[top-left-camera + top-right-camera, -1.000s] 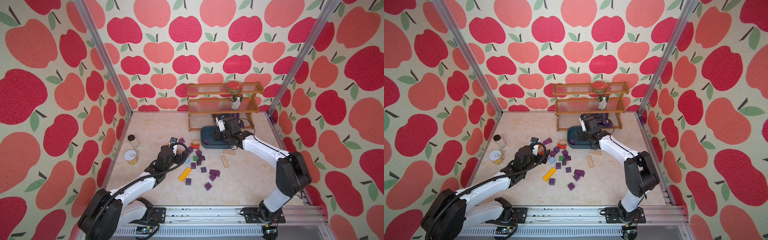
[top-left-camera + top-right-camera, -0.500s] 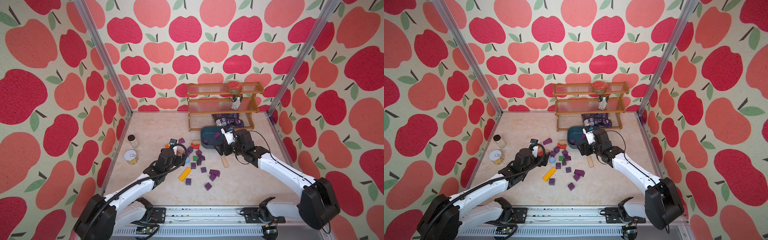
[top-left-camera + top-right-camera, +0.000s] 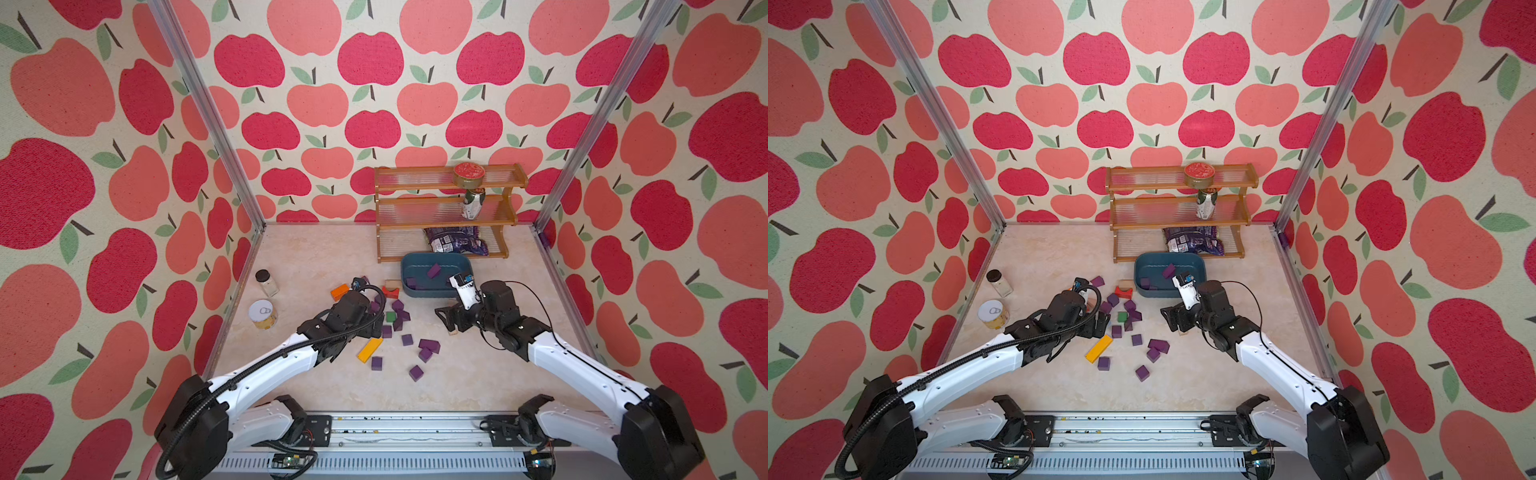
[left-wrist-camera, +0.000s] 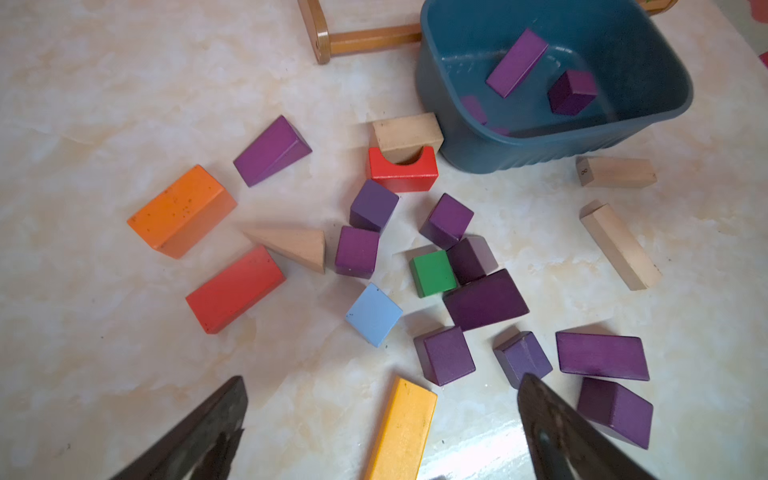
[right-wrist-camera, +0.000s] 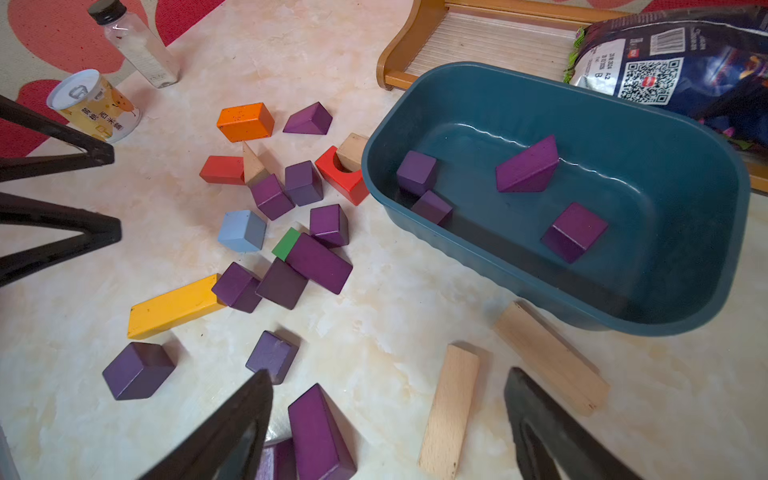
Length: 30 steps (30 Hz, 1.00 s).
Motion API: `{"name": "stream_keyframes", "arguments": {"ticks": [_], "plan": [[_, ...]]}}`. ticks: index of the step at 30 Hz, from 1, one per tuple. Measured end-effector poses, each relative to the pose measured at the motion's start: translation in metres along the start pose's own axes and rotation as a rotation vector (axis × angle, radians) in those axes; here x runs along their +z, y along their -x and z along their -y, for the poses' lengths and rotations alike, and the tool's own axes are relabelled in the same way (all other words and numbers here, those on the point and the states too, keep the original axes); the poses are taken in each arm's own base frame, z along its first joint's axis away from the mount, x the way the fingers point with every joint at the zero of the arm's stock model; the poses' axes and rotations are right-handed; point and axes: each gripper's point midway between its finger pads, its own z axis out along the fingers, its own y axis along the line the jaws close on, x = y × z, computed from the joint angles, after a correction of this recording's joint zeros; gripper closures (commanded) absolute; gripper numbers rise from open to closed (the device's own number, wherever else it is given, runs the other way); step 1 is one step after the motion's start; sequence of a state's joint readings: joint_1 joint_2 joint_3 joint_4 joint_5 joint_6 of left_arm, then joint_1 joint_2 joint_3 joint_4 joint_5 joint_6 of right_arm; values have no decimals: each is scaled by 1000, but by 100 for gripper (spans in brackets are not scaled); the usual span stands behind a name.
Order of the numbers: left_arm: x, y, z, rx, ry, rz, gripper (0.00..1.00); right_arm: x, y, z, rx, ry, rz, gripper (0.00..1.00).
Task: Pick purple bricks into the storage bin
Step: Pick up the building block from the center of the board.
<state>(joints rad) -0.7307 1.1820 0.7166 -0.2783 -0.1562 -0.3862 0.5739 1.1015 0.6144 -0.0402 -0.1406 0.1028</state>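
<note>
Next, my left gripper closes on the sides of the purple cube [image 3: 387, 331] [image 4: 444, 355] between the far end of the yellow block and the green block.
Several purple bricks [image 3: 416, 372] lie scattered mid-floor among other coloured blocks. The teal storage bin [image 3: 451, 261] stands in front of the rack and holds several purple bricks, among them a wedge [image 5: 528, 166] and a cube [image 5: 575, 230]. My left gripper [image 3: 376, 323] is open and empty, low over the pile; a yellow block [image 4: 403, 428] and a purple cube [image 4: 444, 353] lie under it. Also open and empty, my right gripper [image 3: 449, 320] hangs over the floor just in front of the bin [image 5: 519, 274]. Below it lie a plain wood block [image 5: 451, 407] and a purple wedge [image 5: 318, 428].
A wooden shelf rack [image 3: 444, 208] at the back carries a tin, a can and a purple snack bag [image 3: 455, 243]. A glass jar [image 3: 266, 282] and a ring-pull can [image 3: 262, 314] stand near the left wall. Orange [image 4: 183, 210], red, green and light-blue blocks mix with the purple ones.
The right gripper has pulled back from over the bin toward the front and higher, and its jaws have opened wider. The left gripper has moved to the right and a little toward the front.
</note>
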Motion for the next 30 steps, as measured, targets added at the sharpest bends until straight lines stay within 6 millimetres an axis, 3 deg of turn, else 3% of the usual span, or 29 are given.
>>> {"name": "stream_keyframes", "arguments": {"ticks": [8, 13, 19, 30], "plan": [[17, -33, 23, 78, 6, -119, 1, -16, 6, -1, -31, -9, 114, 1], [29, -26, 33, 84, 7, -140, 1, -19, 4, 1, -34, -23, 133, 1], [43, -26, 51, 104, -9, -183, 15, -15, 4, 3, -33, -34, 133, 1], [55, -35, 68, 160, 17, -261, 26, -16, -3, 5, -36, -43, 154, 1]]}}
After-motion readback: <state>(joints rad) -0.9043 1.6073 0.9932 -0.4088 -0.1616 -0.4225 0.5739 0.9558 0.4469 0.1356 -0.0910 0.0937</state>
